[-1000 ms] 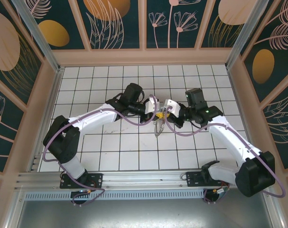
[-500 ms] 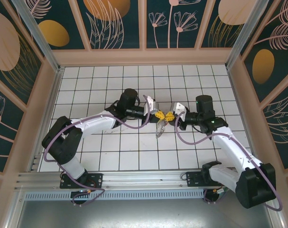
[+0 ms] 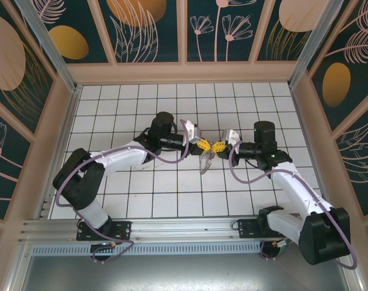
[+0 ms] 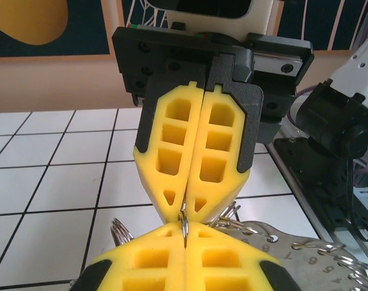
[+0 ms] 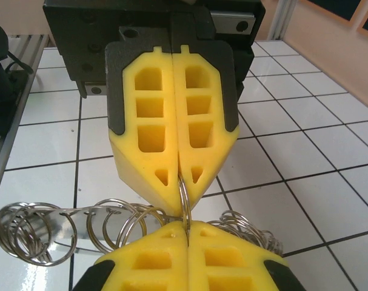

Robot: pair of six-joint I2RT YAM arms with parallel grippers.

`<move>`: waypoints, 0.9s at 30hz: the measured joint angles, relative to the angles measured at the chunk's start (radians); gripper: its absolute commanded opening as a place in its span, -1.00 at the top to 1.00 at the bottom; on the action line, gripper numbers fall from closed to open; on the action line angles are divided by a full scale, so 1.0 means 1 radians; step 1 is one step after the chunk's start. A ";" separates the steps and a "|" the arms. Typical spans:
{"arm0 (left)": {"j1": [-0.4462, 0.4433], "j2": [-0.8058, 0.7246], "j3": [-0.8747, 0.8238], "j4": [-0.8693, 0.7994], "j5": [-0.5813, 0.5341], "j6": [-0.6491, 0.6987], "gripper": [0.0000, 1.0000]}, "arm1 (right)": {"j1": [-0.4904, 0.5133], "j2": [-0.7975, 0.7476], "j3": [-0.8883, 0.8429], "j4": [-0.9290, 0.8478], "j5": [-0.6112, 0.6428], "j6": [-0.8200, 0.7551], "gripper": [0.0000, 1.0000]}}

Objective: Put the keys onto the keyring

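I will open my right gripper, back it off and take a neighbouring loop of the keyring (image 5: 140, 223), because both my grippers pinch the same small ring tip to tip.
My left gripper (image 3: 203, 145) and right gripper (image 3: 219, 146) meet tip to tip above the middle of the tiled floor. Both are shut on the same small silvery ring (image 4: 185, 225), which belongs to the keyring (image 3: 205, 162) hanging just below them. In the left wrist view my left gripper (image 4: 185, 235) is at the bottom and the right gripper (image 4: 187, 209) faces it from above. In the right wrist view the right gripper (image 5: 187, 235) pinches the ring (image 5: 184, 203) opposite the left gripper (image 5: 181, 182). The keyring's flat grey plate (image 4: 281, 245) carries many loops (image 5: 111, 227). The keys are out of view.
White tiled floor (image 3: 171, 188) lies all around the grippers. Wooden walls with patterned panels (image 3: 184, 71) close in the back and both sides. An aluminium rail (image 3: 184, 227) runs along the near edge by the arm bases.
The right gripper has pulled back to the right, from close beside the left gripper to facing it tip to tip. The left gripper shifted slightly left. The keyring still hangs between them.
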 measured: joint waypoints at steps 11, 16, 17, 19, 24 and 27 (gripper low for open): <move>-0.004 0.003 0.166 -0.373 -0.087 0.254 0.78 | 0.058 0.027 0.123 -0.179 0.156 -0.050 1.00; -0.004 0.015 0.200 -0.479 -0.132 0.312 1.00 | 0.115 0.073 0.192 -0.281 0.277 -0.072 1.00; -0.004 0.015 0.201 -0.491 -0.138 0.319 1.00 | 0.123 0.080 0.201 -0.295 0.294 -0.075 1.00; -0.004 0.015 0.201 -0.499 -0.139 0.322 1.00 | 0.134 0.083 0.205 -0.306 0.316 -0.078 0.92; -0.006 0.014 0.158 -0.422 -0.121 0.282 1.00 | 0.124 0.063 0.165 -0.264 0.315 -0.074 0.66; -0.006 0.008 0.103 -0.334 -0.085 0.217 1.00 | 0.079 0.022 0.087 -0.198 0.261 -0.056 0.30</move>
